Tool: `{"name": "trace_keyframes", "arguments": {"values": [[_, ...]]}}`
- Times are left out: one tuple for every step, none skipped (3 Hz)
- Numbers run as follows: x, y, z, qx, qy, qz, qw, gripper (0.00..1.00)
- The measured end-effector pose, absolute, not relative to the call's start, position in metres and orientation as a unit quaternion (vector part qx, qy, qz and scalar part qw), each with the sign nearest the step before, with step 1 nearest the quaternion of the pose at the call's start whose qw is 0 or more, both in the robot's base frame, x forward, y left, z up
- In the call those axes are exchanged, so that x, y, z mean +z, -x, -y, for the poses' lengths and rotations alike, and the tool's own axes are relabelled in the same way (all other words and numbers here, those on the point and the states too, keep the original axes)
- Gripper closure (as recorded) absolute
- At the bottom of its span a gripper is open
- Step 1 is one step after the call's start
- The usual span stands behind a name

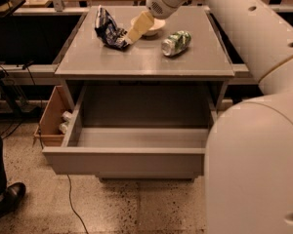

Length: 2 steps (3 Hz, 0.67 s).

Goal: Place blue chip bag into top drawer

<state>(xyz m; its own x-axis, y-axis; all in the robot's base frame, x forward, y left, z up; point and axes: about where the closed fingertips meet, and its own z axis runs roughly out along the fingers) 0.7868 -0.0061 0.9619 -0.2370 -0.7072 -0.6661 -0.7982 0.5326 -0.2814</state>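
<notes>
The blue chip bag's crumpled middle (109, 30), between its top end and wide bottom end, is next for my gripper to close on.
The blue chip bag (109, 29) lies crumpled on the grey table (141, 57), at its far left. My gripper (130, 39) reaches down from the upper right, and its tip is right at the bag's right edge, in front of the white bowl (151, 27). The top drawer (132, 145) stands pulled out below the table top, with nothing in it. My arm fills the right side of the view.
A green crushed can (176, 42) lies on the table to the right of the gripper. A brown wooden box (52, 117) with small items sits on the floor left of the drawer. A person's shoe (7, 199) is at the lower left. Cables run along the floor.
</notes>
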Motion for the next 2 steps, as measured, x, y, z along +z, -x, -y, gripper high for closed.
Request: {"name": "trace_keyframes", "arguments": {"values": [[0.9613,-0.8131,-0.0153,0.073,0.427,-0.797,0.422,0.00],[0.9632,-0.8180,-0.0187,0.079,0.411,-0.800,0.431,0.00]]}}
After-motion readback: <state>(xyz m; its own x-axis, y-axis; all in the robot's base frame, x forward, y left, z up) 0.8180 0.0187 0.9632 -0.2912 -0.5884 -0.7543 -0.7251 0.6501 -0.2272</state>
